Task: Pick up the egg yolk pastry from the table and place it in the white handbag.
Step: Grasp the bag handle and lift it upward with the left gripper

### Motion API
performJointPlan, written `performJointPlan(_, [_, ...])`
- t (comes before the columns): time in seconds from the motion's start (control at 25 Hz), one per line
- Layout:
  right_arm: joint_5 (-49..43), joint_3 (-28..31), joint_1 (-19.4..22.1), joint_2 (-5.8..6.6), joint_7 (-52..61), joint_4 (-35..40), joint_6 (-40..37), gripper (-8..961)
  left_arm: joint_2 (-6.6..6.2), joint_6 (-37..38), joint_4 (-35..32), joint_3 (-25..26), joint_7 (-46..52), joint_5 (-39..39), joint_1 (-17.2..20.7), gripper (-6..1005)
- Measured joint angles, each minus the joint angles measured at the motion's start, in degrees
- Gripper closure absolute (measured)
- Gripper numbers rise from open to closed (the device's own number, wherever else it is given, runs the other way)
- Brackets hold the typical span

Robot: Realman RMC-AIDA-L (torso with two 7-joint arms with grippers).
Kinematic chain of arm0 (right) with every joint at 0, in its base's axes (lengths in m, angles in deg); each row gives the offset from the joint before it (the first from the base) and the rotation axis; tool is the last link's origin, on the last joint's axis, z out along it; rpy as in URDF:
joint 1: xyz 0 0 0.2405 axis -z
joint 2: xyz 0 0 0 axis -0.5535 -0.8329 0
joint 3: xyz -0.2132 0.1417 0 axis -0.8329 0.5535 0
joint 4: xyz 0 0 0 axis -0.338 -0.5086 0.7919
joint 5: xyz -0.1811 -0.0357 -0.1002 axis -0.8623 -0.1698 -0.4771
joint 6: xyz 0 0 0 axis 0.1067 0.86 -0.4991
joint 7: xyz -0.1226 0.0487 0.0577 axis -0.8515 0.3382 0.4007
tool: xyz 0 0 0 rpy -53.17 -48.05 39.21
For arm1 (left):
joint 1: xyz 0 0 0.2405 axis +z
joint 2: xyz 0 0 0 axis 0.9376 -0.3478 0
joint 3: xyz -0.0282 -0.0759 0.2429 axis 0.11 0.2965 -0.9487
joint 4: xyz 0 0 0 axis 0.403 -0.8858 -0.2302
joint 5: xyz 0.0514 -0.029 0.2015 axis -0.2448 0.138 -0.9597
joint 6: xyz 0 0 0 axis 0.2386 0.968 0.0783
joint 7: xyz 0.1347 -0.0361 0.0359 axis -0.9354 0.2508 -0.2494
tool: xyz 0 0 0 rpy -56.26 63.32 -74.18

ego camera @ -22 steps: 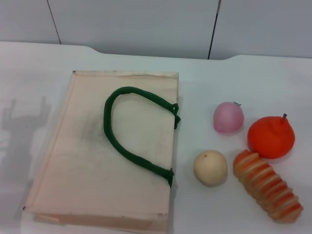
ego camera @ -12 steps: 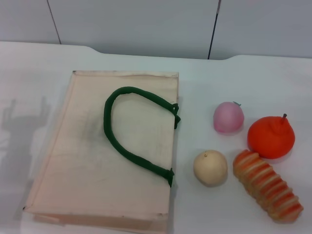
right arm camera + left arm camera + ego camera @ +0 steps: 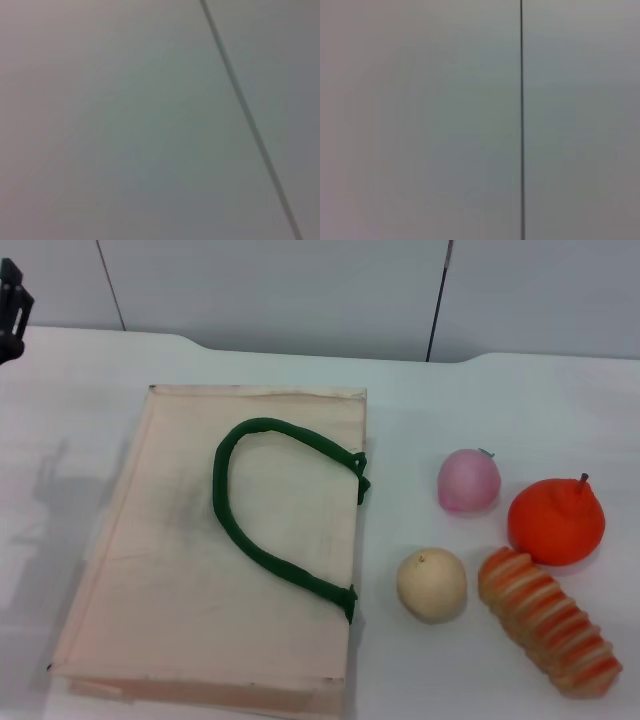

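The beige handbag's dark green handle has a curved middle point(image 3: 221, 449), and my left gripper needs to move there next and close on it, because this opens the bag.
The egg yolk pastry point(image 3: 431, 584), a pale cream ball with a tiny nub, sits on the white table right of the bag's near corner. The beige handbag point(image 3: 160, 570) lies flat on the left half of the table, its dark green handle point(image 3: 262, 510) looped on top. A dark part of my left gripper point(image 3: 10, 308) shows at the far left edge, high above the table's back left, far from the pastry. The right gripper is out of view. Both wrist views show only a grey panelled wall.
A pink ball point(image 3: 468, 480), an orange-red round fruit point(image 3: 555, 521) and a ridged orange-striped bread roll point(image 3: 548, 621) lie close to the pastry on its right. The table's back edge meets a grey wall point(image 3: 300, 290).
My left gripper has come into the head view at the top left edge. Its shadow on the table has shifted right. The objects have not moved.
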Motion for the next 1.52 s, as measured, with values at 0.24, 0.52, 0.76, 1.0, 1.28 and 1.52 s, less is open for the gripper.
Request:
performJointPlan(0.24, [-13.9,0.0,2.0,0.89,9.6,6.3,1.4,73,-1.77,-0.4,0.6,-6.1,11.2,-0.2,0.0,216])
performJointPlan(0.52, [-29.9,0.3,3.9,1.78,21.4,15.4,1.2,74,-4.65,-0.4,10.9,-15.6,41.8,-7.6,-2.9,221])
performJointPlan(0.76, [-43.3,0.7,5.3,2.86,32.6,24.3,0.7,74,-2.45,0.2,31.2,-20.7,72.3,-20.3,-7.8,225])
performJointPlan(1.0, [-51.2,2.5,6.5,3.50,38.9,29.6,0.7,75,-1.44,2.2,41.0,-20.9,92.3,-36.9,-13.1,230])
performJointPlan(1.28, [-52.3,5.7,6.7,2.86,38.8,30.0,1.2,75,-2.85,3.4,42.2,-20.9,106.3,-53.0,-18.5,234])
performJointPlan(1.52, [-52.3,6.0,6.7,2.67,38.6,30.1,1.2,75,-3.83,3.8,42.0,-21.0,111.8,-62.2,-21.4,239])
